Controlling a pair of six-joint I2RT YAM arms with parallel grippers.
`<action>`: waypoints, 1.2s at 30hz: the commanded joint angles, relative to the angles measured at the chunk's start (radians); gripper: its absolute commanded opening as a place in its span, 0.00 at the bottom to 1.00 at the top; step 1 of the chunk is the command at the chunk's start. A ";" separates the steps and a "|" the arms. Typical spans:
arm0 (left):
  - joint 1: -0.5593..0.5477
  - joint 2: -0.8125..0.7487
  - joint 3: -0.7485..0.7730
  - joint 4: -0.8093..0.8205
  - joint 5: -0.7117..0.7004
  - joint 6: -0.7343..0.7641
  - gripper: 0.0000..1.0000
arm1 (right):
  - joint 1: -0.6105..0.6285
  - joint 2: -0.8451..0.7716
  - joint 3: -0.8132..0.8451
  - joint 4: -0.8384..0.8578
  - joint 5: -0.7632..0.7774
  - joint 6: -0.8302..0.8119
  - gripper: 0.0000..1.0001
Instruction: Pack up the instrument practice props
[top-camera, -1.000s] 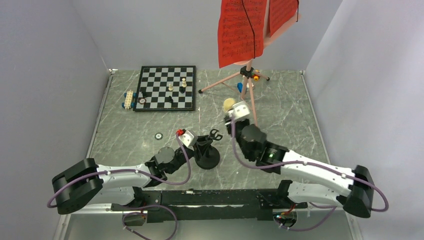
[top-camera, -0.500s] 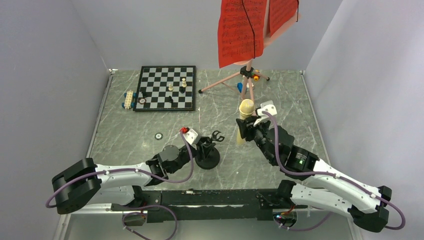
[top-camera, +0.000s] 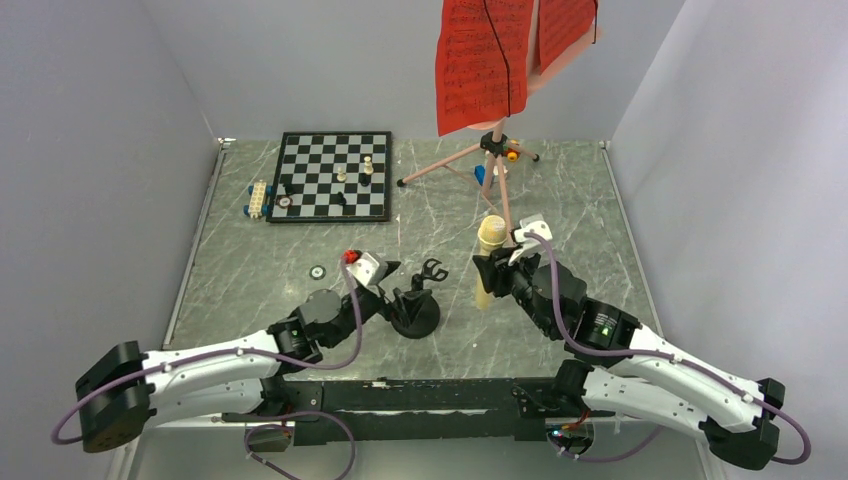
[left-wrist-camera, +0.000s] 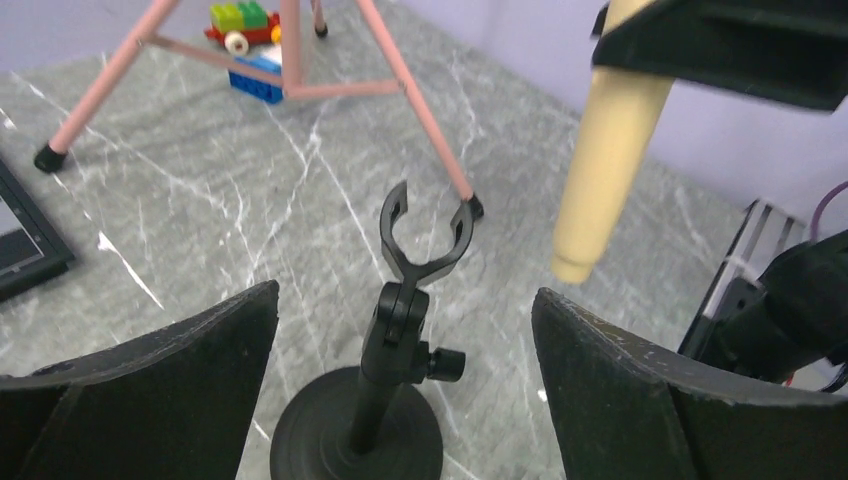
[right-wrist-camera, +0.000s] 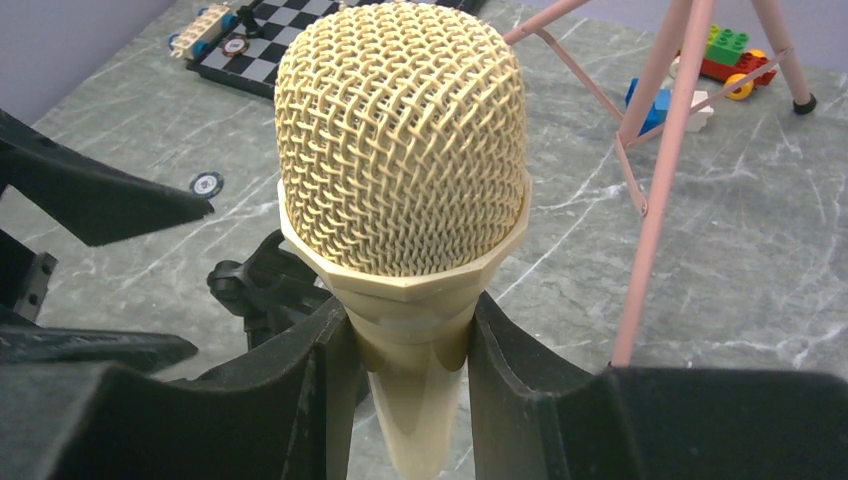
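Note:
I should next close my left gripper on the lower part of the cream microphone's handle (top-camera: 483, 289) (left-wrist-camera: 600, 180), below my right gripper, to take the microphone over.
The cream microphone (right-wrist-camera: 400, 140) stands upright off the table with my right gripper (right-wrist-camera: 410, 330) shut on its tapered handle just under the mesh head. From above, the microphone (top-camera: 489, 240) and right gripper (top-camera: 497, 272) hang just right of the black round-base stand (top-camera: 415, 316). The stand's clip (left-wrist-camera: 425, 235) is empty. My left gripper (left-wrist-camera: 405, 300) is wide open, with the stand (left-wrist-camera: 385, 350) between its fingers but untouched. Red sheet-music pages (top-camera: 483, 65) hang on the pink tripod music stand (top-camera: 497, 175) at the back.
A chessboard (top-camera: 333, 175) with pieces lies at the back left, with a toy brick piece (top-camera: 259, 198) beside it. More coloured bricks (right-wrist-camera: 725, 55) sit under the tripod legs (left-wrist-camera: 420, 110). A small disc (top-camera: 317, 271) lies left of the stand. Grey walls enclose the table.
My left gripper has opened off the black stand and drawn back slightly. The right arm swung right and turned the microphone upright, then moved slightly toward the front.

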 joint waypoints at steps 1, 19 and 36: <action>-0.006 -0.104 0.009 -0.036 -0.027 0.019 0.99 | 0.003 -0.031 -0.005 0.006 -0.036 0.032 0.00; -0.004 -0.598 -0.156 -0.230 0.063 -0.234 0.99 | 0.003 -0.014 0.083 0.033 -0.547 0.105 0.00; -0.004 -0.359 0.108 -0.225 0.448 -0.191 0.99 | 0.010 0.207 0.216 0.315 -0.815 0.278 0.00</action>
